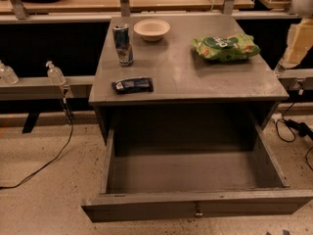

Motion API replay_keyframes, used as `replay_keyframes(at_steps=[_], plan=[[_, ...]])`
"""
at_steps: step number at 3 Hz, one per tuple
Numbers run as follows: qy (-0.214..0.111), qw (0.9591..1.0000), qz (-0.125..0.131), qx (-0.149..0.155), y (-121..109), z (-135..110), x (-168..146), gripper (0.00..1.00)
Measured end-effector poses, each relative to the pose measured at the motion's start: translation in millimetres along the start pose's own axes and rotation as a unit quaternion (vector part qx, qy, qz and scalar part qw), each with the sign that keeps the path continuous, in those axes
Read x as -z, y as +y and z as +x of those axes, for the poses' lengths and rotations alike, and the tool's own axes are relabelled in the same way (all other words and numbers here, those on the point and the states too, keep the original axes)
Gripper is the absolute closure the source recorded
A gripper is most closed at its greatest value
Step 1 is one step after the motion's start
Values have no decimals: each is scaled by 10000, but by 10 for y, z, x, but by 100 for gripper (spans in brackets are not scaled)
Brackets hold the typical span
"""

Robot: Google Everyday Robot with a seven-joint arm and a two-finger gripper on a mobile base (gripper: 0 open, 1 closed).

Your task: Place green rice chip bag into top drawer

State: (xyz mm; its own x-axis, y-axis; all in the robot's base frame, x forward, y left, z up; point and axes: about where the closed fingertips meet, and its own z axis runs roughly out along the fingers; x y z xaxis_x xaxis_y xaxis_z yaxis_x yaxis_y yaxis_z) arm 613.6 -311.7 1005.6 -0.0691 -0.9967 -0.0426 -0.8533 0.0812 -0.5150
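The middle of the green rice chip bag (226, 49), between its two ends, should be gripped next by my gripper.
The green rice chip bag (226, 47) lies flat on the right rear part of the grey table top (195, 77). The top drawer (195, 207) is pulled fully out below the table, and its inside holds nothing. My gripper (297, 44) hangs at the right edge of the view, beyond the table's right side. It is well above the height of the bag, apart from it, and nothing is seen in it. The arm above it is cut off by the picture edge.
A drink can (123, 44), a white bowl (152, 29) and a small dark-blue packet (132, 85) stand on the table's left half. A shelf with clear bottles (55, 73) runs to the left. Cables (293, 124) lie on the floor at both sides.
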Motion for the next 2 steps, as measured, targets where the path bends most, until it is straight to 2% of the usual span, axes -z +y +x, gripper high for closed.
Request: replay_keyframes(at_steps=[1, 2], plan=[[-53, 9999, 142, 25, -96, -60, -7, 0], [-478, 9981, 256, -303, 0, -130, -139, 0]])
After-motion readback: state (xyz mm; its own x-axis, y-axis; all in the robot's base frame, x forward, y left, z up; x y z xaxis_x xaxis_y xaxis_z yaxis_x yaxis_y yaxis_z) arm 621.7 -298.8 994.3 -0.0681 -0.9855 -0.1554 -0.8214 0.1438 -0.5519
